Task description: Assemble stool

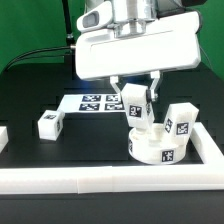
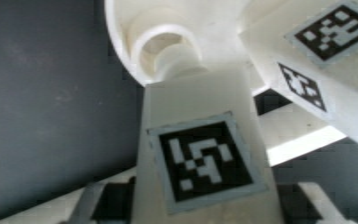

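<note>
The robot's gripper should release the second leg in the seat's open hollow [image 1: 146, 135] [image 2: 167, 47], beside the standing leg.
The round white seat [image 1: 152, 150] lies on the black table on the exterior view's right. One stool leg [image 1: 181, 121] stands on its far right side, tags facing out. My gripper [image 1: 137, 98] is shut on a second leg [image 1: 136, 108], held upright over the seat's left part, its lower end at the seat's top. In the wrist view this held leg [image 2: 197, 140] shows a square tag and sits between my dark fingers [image 2: 119, 200]. Beyond it are an open recess [image 2: 158, 48] in the seat and the standing leg [image 2: 314, 55]. A third leg [image 1: 49, 124] lies loose on the left.
The marker board [image 1: 92, 102] lies flat behind the seat. White border rails run along the front [image 1: 100, 181] and the right side [image 1: 208, 143] of the work area, with a short piece at the left edge [image 1: 3, 137].
</note>
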Action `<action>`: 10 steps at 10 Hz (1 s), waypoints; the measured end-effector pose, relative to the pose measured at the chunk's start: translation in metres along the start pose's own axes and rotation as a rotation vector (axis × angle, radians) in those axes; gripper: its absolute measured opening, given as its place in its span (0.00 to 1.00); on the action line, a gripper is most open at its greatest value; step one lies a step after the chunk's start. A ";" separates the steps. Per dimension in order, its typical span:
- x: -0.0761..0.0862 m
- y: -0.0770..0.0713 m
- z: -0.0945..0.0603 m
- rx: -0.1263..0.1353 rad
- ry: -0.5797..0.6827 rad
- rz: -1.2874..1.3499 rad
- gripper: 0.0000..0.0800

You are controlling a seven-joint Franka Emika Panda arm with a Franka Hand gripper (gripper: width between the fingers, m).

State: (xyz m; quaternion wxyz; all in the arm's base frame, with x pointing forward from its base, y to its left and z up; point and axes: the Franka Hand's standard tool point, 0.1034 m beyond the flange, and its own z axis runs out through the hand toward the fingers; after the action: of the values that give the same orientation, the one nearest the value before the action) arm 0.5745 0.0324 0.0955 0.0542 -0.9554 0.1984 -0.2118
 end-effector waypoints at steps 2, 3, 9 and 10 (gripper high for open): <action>-0.003 0.001 0.002 -0.003 -0.003 0.000 0.41; -0.007 0.002 0.006 -0.007 -0.012 -0.002 0.41; -0.016 -0.007 0.014 -0.014 0.029 -0.011 0.41; -0.015 -0.005 0.014 -0.015 0.028 -0.010 0.41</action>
State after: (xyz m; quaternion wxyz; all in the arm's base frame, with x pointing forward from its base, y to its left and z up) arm 0.5700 0.0432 0.0783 0.0434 -0.9537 0.1960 -0.2238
